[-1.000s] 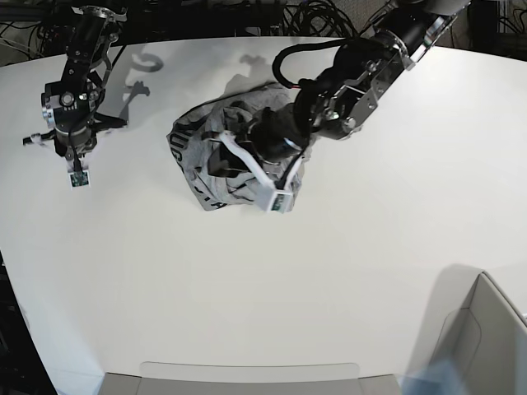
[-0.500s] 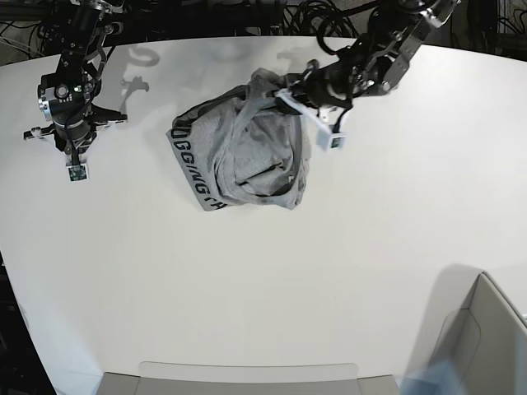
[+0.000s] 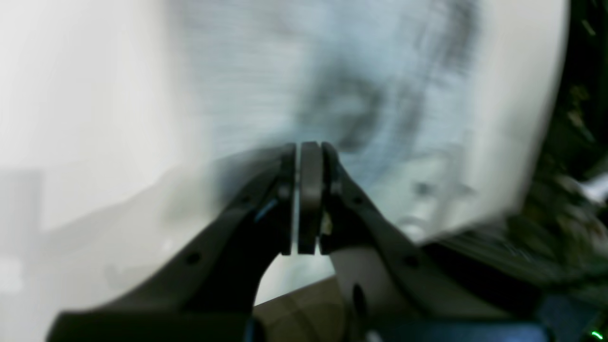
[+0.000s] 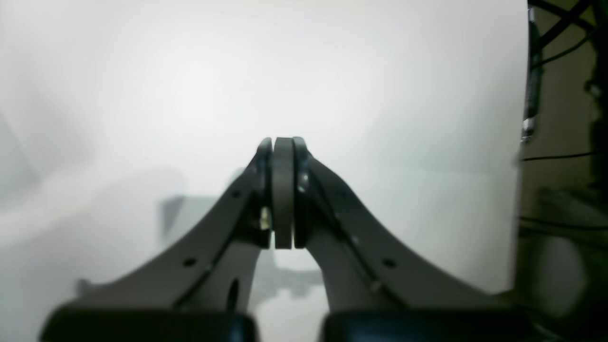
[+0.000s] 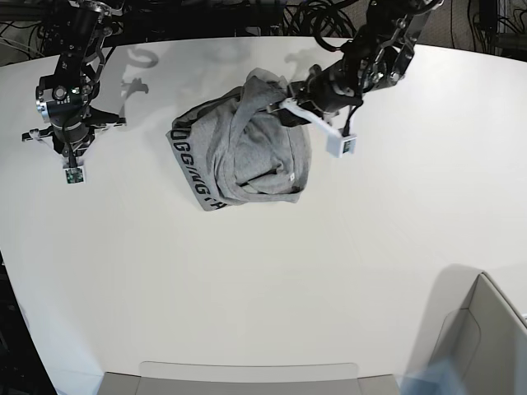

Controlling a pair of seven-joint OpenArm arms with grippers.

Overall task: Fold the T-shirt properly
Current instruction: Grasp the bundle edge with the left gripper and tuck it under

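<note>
A long fold is bunched across the T-shirt's middle, so my left gripper, at its corner, should open, take that fold (image 5: 235,132) and pull it flat.
The heather-grey T-shirt (image 5: 247,152) lies crumpled at the middle of the white table (image 5: 247,280), with black lettering along its left edge. It shows as a blurred grey mass in the left wrist view (image 3: 332,71). My left gripper (image 5: 288,105) is at the shirt's upper right corner. Its jaws are together (image 3: 308,145), and the cloth lies well below them, with none between them. My right gripper (image 5: 70,148) is shut and empty (image 4: 283,142) over bare table far to the left of the shirt.
A grey box (image 5: 486,337) stands at the front right corner. A pale tray edge (image 5: 247,372) runs along the table's front. Dark cables (image 5: 313,16) lie behind the far edge.
My left gripper came down a little and moved toward the shirt's upper right. The right arm has hardly moved.
</note>
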